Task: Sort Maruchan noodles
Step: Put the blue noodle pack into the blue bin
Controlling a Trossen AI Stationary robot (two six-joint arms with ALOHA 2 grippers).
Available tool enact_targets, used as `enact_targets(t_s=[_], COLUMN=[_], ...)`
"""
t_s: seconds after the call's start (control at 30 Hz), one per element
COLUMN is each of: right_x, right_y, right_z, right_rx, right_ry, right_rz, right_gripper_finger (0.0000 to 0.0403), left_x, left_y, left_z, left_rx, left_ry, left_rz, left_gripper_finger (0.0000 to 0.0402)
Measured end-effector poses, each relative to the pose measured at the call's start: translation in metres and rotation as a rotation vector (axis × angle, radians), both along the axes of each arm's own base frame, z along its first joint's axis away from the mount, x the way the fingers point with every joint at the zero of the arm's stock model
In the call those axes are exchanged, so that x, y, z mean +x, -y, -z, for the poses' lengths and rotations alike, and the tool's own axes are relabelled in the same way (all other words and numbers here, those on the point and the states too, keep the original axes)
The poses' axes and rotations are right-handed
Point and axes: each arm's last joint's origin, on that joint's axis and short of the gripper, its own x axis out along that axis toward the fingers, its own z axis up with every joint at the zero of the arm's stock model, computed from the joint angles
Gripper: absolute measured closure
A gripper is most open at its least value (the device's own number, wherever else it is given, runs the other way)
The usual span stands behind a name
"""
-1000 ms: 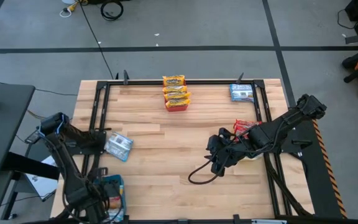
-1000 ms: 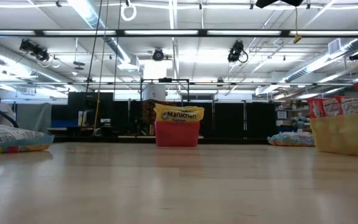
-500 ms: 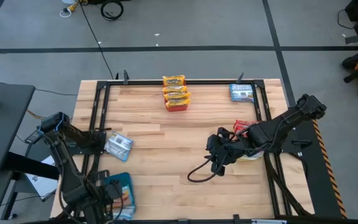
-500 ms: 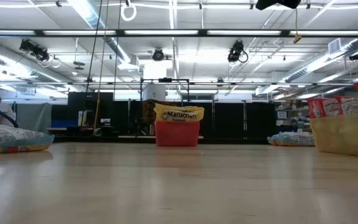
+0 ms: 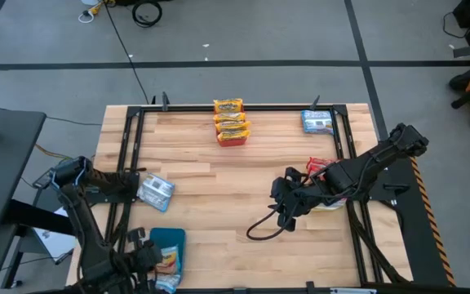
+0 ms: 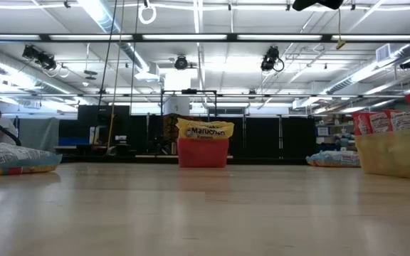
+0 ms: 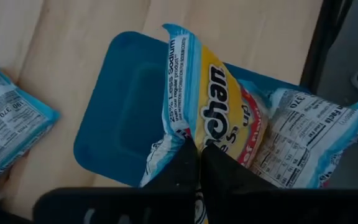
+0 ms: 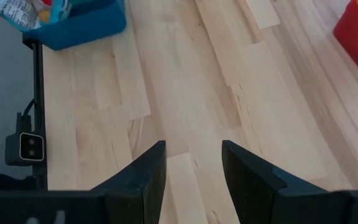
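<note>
My left gripper is going to release the blue-edged packet in the near end of the blue tray (image 5: 172,275) (image 7: 263,134), by the packet there.
The Maruchan noodles lie in groups. Yellow packets (image 5: 231,122) sit in a red tray (image 6: 203,153) at the far edge. Blue packets (image 5: 317,121) lie at the far right. Red packets (image 6: 389,121) stand in a yellow tray (image 6: 397,153) beside my right arm. One blue-edged packet (image 5: 155,190) lies loose at the left. My left gripper (image 7: 199,163) is shut on another blue-edged packet (image 7: 207,106) over the blue tray (image 7: 120,112) at the near left corner. That tray holds a further packet (image 7: 303,143). My right gripper (image 8: 193,168) hangs open over bare wood. My left gripper pinches the blue-edged packet between its two fingers at one end (image 7: 194,142). The fingers come from above, slanting steeply down. The packet stands on edge, reaching away from the fingers over the blue tray. Whether its lower end touches the tray, I cannot tell.
A black frame (image 5: 129,155) runs along the table's left, far and right sides. A loose black cable (image 5: 261,231) loops under my right arm. Open wood (image 5: 219,196) stretches across the table's middle.
My left gripper has moved sideways, taking the blue tray along with it and keeping the packet in its shut fingers. More of the tray shows beside it now.
</note>
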Motion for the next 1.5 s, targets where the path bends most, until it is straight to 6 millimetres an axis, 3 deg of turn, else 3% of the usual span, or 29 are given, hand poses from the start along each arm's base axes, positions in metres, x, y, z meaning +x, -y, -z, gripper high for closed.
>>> enact_targets(t_s=[0.23, 0.53, 0.73, 0.97, 1.3, 1.5], right_x=[0.000, 0.000, 0.000, -0.001, 0.000, 0.000], right_y=[0.000, -0.001, -0.002, -0.004, -0.003, -0.004], right_z=[0.000, 0.000, 0.000, 0.000, -0.001, -0.001], right_rx=[0.005, 0.038, 0.066, 0.072, 0.061, 0.092], right_ry=[0.001, -0.012, -0.008, -0.008, 0.008, 0.015], right_rz=[0.001, -0.023, 0.011, 0.010, 0.024, 0.057], right_gripper_finger=[0.0242, 0.0242, 0.0242, 0.0242, 0.0242, 0.0242], left_x=[0.011, 0.017, 0.027, 0.024, 0.004, 0.005], left_y=[-0.013, -0.040, -0.033, -0.017, -0.036, -0.030], left_z=[-0.003, -0.011, -0.003, 0.020, 0.002, 0.004], left_rx=[0.033, 0.240, 0.205, 0.175, 0.330, 0.312], left_ry=[-0.058, -0.065, 0.089, -0.020, -0.202, -0.253], left_rz=[-0.009, -0.036, -0.061, 0.039, 0.148, 0.328], left_gripper_finger=[0.0389, 0.0390, 0.0390, 0.0390, 0.0390, 0.0390])
